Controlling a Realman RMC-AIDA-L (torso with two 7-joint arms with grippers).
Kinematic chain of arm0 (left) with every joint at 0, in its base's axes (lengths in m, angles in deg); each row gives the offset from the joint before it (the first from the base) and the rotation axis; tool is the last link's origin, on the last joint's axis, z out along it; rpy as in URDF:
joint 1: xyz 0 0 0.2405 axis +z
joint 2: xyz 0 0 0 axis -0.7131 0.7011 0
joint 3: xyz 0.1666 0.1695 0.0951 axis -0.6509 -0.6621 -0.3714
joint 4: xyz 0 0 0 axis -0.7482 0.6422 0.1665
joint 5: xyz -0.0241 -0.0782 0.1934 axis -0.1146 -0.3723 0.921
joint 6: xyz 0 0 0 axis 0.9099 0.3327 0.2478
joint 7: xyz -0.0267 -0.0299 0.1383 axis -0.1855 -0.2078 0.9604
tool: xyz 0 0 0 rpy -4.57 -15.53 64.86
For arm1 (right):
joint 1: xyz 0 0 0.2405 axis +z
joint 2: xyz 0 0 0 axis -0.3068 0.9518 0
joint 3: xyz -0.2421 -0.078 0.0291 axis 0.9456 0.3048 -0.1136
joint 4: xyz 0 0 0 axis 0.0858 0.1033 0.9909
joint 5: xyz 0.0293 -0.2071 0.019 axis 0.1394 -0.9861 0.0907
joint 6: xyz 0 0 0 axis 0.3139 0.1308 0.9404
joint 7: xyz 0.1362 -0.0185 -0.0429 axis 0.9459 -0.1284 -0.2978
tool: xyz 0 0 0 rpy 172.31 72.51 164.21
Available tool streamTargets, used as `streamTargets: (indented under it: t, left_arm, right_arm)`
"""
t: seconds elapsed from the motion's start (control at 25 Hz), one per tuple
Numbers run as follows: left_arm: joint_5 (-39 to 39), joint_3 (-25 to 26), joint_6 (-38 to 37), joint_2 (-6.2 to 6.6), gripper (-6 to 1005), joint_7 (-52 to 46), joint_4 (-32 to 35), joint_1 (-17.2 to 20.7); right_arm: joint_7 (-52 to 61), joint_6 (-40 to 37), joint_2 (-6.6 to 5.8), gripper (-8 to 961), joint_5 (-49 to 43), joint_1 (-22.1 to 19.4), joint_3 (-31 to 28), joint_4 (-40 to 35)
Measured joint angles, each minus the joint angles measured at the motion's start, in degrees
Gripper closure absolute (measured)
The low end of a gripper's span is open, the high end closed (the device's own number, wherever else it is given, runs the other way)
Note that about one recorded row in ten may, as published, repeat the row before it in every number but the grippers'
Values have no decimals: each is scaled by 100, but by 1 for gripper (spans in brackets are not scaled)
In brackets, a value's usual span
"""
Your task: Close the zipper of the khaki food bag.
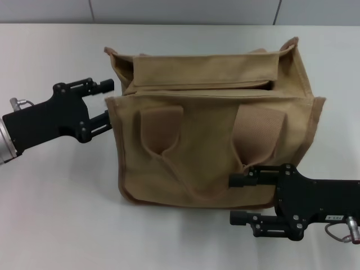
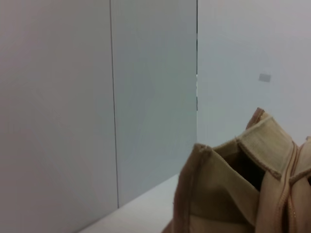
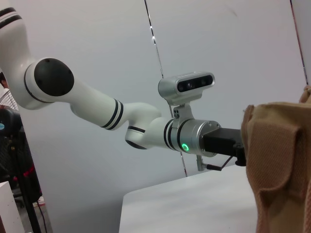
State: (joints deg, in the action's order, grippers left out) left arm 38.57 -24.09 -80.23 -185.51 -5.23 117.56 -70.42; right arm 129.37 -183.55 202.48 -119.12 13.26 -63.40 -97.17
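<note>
Next, I should back my left gripper away from the bag and turn it to line up with the zipper (image 2: 286, 221), because the zipper is still far to the right in its wrist view.
The khaki food bag (image 1: 208, 152) stands in the middle of the white table with one looped handle hanging down the near side. Its zipper (image 1: 197, 91) runs along the top, and a dark gap shows at the right end. I cannot make out the pull tab. My left gripper (image 1: 106, 103) is open at the bag's left end, fingertips level with the end flap's edge. My right gripper (image 1: 241, 199) is open at the bag's near right bottom corner, its upper finger in front of the canvas. The left wrist view shows the bag's end flap (image 2: 214, 189) and the opening behind it.
The white table (image 1: 56, 214) lies bare around the bag, with a grey wall (image 1: 180, 11) behind it. In the right wrist view the left arm (image 3: 146, 128) reaches toward the bag (image 3: 279, 160), with its gripper hidden behind the canvas.
</note>
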Motion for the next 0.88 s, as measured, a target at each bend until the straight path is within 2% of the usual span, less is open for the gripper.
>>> streamTargets:
  t: [0.12, 0.2, 0.4, 0.6, 0.64, 0.68, 0.84, 0.88]
  left_arm:
    - [-199, 133, -21, -43, 505, 277, 12, 27]
    - [-545, 270, -300, -52, 495, 675, -6, 173]
    - [-653, 278, -747, -44, 470, 855, 3, 304]
    - [-646, 282, -552, 2, 710, 575, -21, 300]
    - [-583, 229, -472, 92, 747, 193, 2, 282]
    - [-583, 229, -472, 92, 783, 193, 2, 282]
    - [-158, -124, -498, 303, 928, -590, -2, 148]
    - [-158, -124, -498, 303, 923, -590, -2, 148]
  right_arm:
    - [0, 3, 0, 316, 0, 10, -1, 0]
    - [0, 5, 0, 316, 0, 11, 0, 1]
    - [22, 25, 0, 316, 0, 15, 1, 1]
    - [87, 39, -5, 316, 3, 51, 3, -6]
    - [122, 41, -14, 316, 4, 58, 3, -8]
    - [122, 41, -14, 316, 4, 58, 3, -8]
    - [149, 42, -21, 316, 7, 60, 3, -8]
    - [149, 42, -21, 316, 7, 60, 3, -8]
